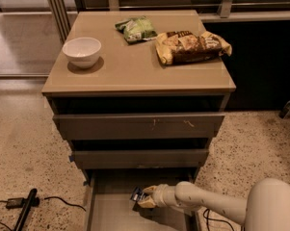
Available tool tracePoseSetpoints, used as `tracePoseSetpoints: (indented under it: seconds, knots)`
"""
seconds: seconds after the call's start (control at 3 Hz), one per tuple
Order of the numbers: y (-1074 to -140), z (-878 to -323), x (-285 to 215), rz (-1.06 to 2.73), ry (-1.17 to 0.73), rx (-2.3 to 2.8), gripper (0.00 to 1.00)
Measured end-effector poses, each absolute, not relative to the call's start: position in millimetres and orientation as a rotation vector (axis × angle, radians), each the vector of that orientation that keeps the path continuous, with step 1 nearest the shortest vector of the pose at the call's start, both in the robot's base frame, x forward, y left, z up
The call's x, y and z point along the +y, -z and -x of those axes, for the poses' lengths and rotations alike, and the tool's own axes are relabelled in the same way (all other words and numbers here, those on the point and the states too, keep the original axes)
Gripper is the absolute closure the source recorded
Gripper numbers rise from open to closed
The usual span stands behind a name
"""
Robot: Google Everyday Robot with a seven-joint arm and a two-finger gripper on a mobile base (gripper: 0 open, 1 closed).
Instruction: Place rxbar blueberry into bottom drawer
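Note:
My gripper has the rxbar blueberry. It will let go of it on the flat grey bottom in the middle of the bottom drawer (139,209).
The bottom drawer (106,215) is pulled open under the cabinet, showing a flat grey floor. My gripper (143,197) reaches in from the lower right, low over the drawer's middle. It is shut on the rxbar blueberry (136,194), a small dark navy wrapper with white print that sticks out to the left of the fingertips, just above the drawer floor. The pale arm (207,206) runs off to the lower right corner.
On the cabinet top (135,76) are a white bowl (82,51), a green bag (135,28) and a yellow-brown chip bag (191,45). The two upper drawers (137,126) are closed. A black cable and plug (21,207) lie on the speckled floor at left.

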State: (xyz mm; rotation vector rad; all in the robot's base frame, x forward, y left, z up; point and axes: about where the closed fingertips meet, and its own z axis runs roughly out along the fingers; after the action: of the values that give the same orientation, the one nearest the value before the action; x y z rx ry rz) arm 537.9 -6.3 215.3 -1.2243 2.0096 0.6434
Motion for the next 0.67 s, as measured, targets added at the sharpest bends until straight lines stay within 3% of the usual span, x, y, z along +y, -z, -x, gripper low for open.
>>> tracePoseSetpoints:
  seconds: [0.67]
  knots:
    - [-165, -517, -3, 1.256, -0.681, 1.999, 1.00]
